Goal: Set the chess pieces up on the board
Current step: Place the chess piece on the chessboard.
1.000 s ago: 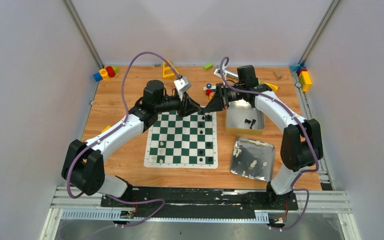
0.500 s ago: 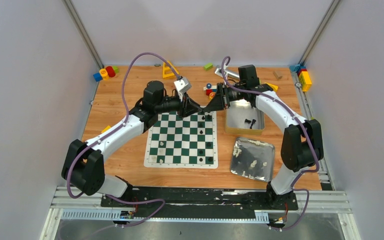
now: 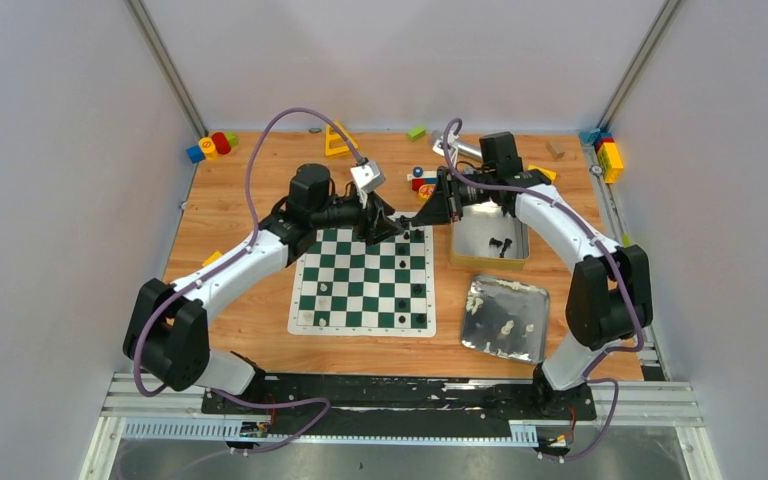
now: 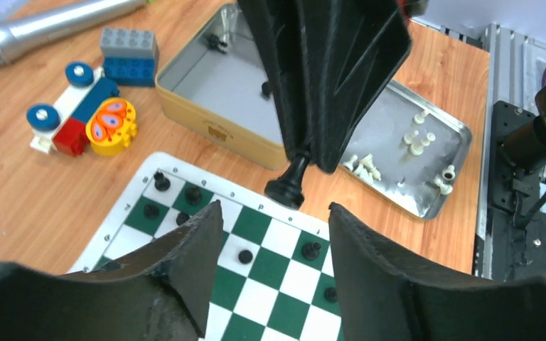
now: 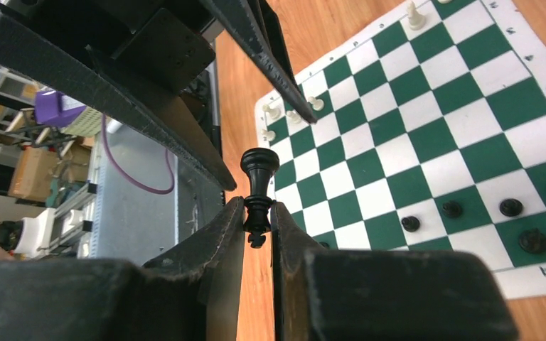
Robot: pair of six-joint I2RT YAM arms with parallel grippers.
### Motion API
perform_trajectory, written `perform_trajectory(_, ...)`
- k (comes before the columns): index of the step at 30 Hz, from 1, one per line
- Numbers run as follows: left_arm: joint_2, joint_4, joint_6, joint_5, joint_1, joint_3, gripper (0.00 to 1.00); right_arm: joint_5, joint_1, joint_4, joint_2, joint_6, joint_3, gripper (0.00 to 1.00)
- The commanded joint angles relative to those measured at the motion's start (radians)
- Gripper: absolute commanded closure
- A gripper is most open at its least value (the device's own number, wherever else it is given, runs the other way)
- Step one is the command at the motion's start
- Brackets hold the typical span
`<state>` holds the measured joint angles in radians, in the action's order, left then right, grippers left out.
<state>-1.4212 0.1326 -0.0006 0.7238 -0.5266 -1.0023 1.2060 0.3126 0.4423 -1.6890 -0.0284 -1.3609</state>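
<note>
The robot's right gripper will release the black chess piece on the empty green edge square (image 3: 419,262) (image 5: 434,249) facing the gold tin.
A black chess piece with a cross on top (image 5: 258,174) hangs above the far right corner of the board (image 3: 363,280). My right gripper (image 5: 257,206) is shut on its upper part, with its base pointing toward the left gripper. My left gripper (image 4: 274,209) is open, its fingers either side of the piece's base (image 4: 288,186) without touching it. In the top view the two grippers meet tip to tip, left gripper (image 3: 388,222) and right gripper (image 3: 422,213). Several black pieces (image 4: 244,256) stand along the right side, and white pieces (image 5: 291,114) along the left side.
A gold tin (image 3: 488,235) right of the board holds black pieces (image 3: 500,245). Its silver lid (image 3: 505,315) holds white pieces (image 4: 419,138). Toy blocks (image 4: 89,117) and a silver microphone (image 4: 50,28) lie behind the board, with more blocks (image 3: 210,146) in the far corners.
The left gripper's jaws have opened off the black piece and moved slightly right and toward the front. The right gripper has closed on the piece and holds it alone.
</note>
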Motion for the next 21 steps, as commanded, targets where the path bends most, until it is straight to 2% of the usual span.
perform_trajectory(1, 0.040, -0.085, 0.088, -0.051, 0.009, -0.043, 0.30, -0.091, -0.003, 0.061, 0.086, -0.117, 0.024, 1.00)
perform_trajectory(4, 0.059, -0.138, 0.136, -0.078, 0.022, -0.064, 0.08, -0.166, -0.005, 0.128, 0.108, -0.171, 0.029, 1.00)
perform_trajectory(6, 0.077, -0.179, 0.165, -0.081, 0.041, -0.072, 0.01, -0.218, -0.005, 0.168, 0.120, -0.204, 0.031, 1.00)
perform_trajectory(12, 0.126, -0.329, 0.248, -0.110, 0.136, -0.098, 0.00, -0.425, 0.010, 0.293, 0.124, -0.295, 0.007, 1.00)
perform_trajectory(21, 0.209, -0.530, 0.299, -0.262, 0.287, -0.140, 0.00, -0.790, 0.151, 0.409, 0.031, -0.375, -0.048, 0.99)
